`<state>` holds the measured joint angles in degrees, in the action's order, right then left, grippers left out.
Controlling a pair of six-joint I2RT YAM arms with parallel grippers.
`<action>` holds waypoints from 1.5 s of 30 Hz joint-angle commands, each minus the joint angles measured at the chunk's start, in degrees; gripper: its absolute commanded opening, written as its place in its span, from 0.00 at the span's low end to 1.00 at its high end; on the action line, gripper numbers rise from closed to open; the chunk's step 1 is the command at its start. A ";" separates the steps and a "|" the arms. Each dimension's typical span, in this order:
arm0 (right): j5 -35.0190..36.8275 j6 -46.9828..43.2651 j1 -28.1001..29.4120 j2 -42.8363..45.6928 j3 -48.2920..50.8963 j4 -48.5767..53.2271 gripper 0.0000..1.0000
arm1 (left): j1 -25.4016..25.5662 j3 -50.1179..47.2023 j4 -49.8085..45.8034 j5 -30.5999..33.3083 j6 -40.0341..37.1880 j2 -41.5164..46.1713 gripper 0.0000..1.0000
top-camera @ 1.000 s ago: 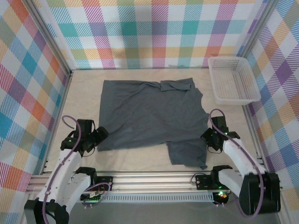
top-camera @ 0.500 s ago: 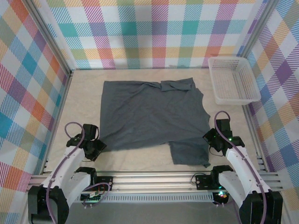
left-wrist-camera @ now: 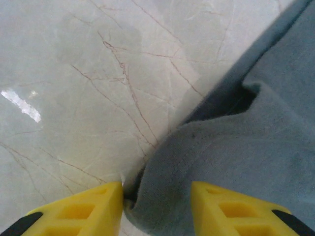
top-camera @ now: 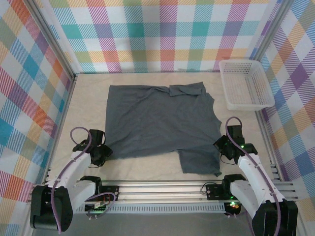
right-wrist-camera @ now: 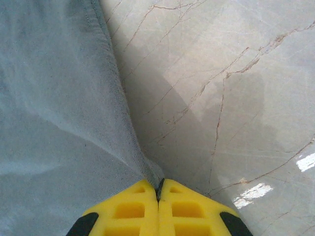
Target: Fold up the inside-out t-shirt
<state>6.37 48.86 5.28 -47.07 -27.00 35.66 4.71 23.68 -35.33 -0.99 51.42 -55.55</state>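
The flap juts past the t-shirt's near edge while my right gripper pinches the t-shirt's shoulder above it; I will open and grab the flap's near corner (top-camera: 217, 173).
The inside-out t-shirt (top-camera: 162, 120) lies spread flat on the table, dark slate-grey, with a flap hanging toward the near right. My left gripper (top-camera: 104, 153) sits at its near left corner. In the left wrist view the yellow fingers (left-wrist-camera: 78, 211) stand apart, and a bunched fold of the shirt (left-wrist-camera: 236, 162) fills the gap of the left gripper (left-wrist-camera: 156, 196). My right gripper (top-camera: 220, 147) is at the shirt's right edge. In the right wrist view that gripper (right-wrist-camera: 158, 189) is shut, pinching the shoulder of the shirt (right-wrist-camera: 54, 113).
A white basket (top-camera: 246, 84) stands at the far right. Checkered walls close in the left, back and right. The pale marble tabletop (top-camera: 88, 98) is bare left of the shirt and along the near rail (top-camera: 162, 189).
My left gripper has slid back toward the shirt's near left corner and its jaws have narrowed around the fabric. The right gripper shifted slightly nearer, still pinching the shoulder.
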 commanded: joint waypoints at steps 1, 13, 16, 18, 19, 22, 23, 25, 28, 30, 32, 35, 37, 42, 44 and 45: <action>-0.24 -0.26 -0.09 0.31 -0.20 0.74 0.03 | -0.75 -1.09 0.40 -0.41 0.07 -0.19 0.41; 0.08 1.22 -0.09 -0.48 -0.48 1.72 0.03 | -0.71 0.25 -4.49 -1.61 0.37 -0.40 0.00; 1.40 3.08 -0.11 0.83 -1.15 6.34 0.02 | -1.06 4.97 -10.99 2.34 -2.78 -0.46 0.00; 1.27 5.43 -0.01 3.28 0.30 9.40 0.02 | -1.57 7.46 -15.57 6.15 -4.22 0.48 0.00; 0.95 6.84 -0.01 5.17 1.44 10.99 0.02 | -1.72 7.90 -16.62 6.86 -4.27 1.02 0.00; -0.43 9.70 -0.05 11.62 4.39 14.32 0.00 | -1.73 6.94 -15.52 4.52 -2.97 1.93 0.00; -1.28 9.85 0.02 13.36 5.16 14.25 0.00 | -1.77 6.63 -15.03 4.00 -2.82 2.07 0.00; -2.48 9.38 -0.01 14.27 5.54 13.53 0.00 | -1.74 6.36 -14.07 3.37 -3.15 2.13 0.00; -2.61 7.63 -0.02 11.55 3.15 12.95 0.00 | -1.80 8.14 -13.20 3.26 -4.86 2.30 0.00; -1.89 5.94 -0.01 9.10 0.43 12.24 0.00 | -1.75 11.00 -12.75 3.55 -6.40 1.66 0.00; -0.77 4.07 -0.01 6.33 -2.68 10.51 0.00 | -1.75 14.36 -10.94 3.52 -8.09 -0.02 0.00; 0.69 1.99 -0.01 1.34 -7.00 7.62 0.00 | -1.81 18.71 -8.66 3.84 -9.59 -5.32 0.00; 1.16 1.38 -0.01 -2.15 -9.30 5.82 0.01 | -1.81 21.18 -7.66 4.58 -10.37 -9.39 0.00; -0.22 3.44 -0.01 -8.26 -10.26 -0.68 0.01 | -2.31 22.98 -2.23 5.21 -9.24 -17.16 0.00; 0.31 2.85 -0.01 -10.48 -10.62 -2.36 0.01 | -2.42 23.60 0.40 5.44 -8.56 -19.18 0.00; 0.31 2.75 -0.08 -11.44 -11.39 -2.39 0.01 | -2.47 24.34 0.82 5.65 -8.33 -19.97 0.00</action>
<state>5.61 52.01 5.28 -56.82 -36.53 36.53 3.05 45.87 -38.09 3.11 42.63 -74.26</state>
